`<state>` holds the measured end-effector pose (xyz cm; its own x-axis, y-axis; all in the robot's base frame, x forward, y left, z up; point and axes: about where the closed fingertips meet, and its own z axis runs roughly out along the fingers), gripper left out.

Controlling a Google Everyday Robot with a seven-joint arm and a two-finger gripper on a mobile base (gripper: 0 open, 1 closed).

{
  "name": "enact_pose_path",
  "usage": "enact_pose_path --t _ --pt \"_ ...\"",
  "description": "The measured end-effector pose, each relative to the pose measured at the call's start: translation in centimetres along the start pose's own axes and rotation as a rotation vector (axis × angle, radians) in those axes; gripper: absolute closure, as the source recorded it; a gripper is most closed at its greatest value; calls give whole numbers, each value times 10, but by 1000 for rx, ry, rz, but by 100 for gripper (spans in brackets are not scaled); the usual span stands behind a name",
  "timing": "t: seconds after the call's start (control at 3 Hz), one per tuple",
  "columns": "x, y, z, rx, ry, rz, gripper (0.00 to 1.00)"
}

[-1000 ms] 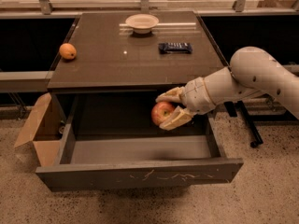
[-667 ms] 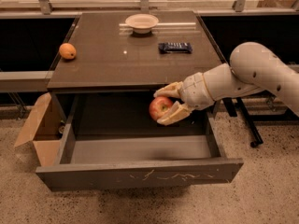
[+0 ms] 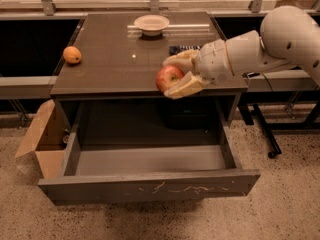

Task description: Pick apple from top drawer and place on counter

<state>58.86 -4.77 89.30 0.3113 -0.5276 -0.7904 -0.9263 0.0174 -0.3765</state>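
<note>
The gripper should set the red apple down on the brown counter [image 3: 174,55] beside the dark flat object, nearer than the white bowl.
The red apple [image 3: 168,77] with yellowish patches is held between the two pale fingers of my gripper [image 3: 172,76], which is shut on it. The gripper holds it over the front edge of the dark brown counter [image 3: 115,59], right of the middle, above the open top drawer [image 3: 150,186]. The drawer is pulled far out; a black object lies at the back right of its grey inside. Its front panel has pale scratches. My white arm [image 3: 260,46] reaches in from the right.
A small orange-yellow fruit [image 3: 72,55] lies at the counter's left edge. A white bowl [image 3: 151,24] stands at the back, and a dark flat object [image 3: 182,49] lies partly behind the gripper. An open cardboard box [image 3: 42,136] stands on the floor at the left.
The gripper has lifted the apple out of the drawer space, up and slightly left, to the level of the counter's front edge.
</note>
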Motion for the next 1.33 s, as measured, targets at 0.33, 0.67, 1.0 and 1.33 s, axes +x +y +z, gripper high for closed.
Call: enact_pose_path --t 0.33,0.67,1.0,1.33 --pt "-9 -33 -9 90 -30 46 100" --pt "2 -63 -8 172 -38 94 100" --pt "19 -87 -4 231 -48 133 100" --pt "36 -112 4 260 -60 174 100"
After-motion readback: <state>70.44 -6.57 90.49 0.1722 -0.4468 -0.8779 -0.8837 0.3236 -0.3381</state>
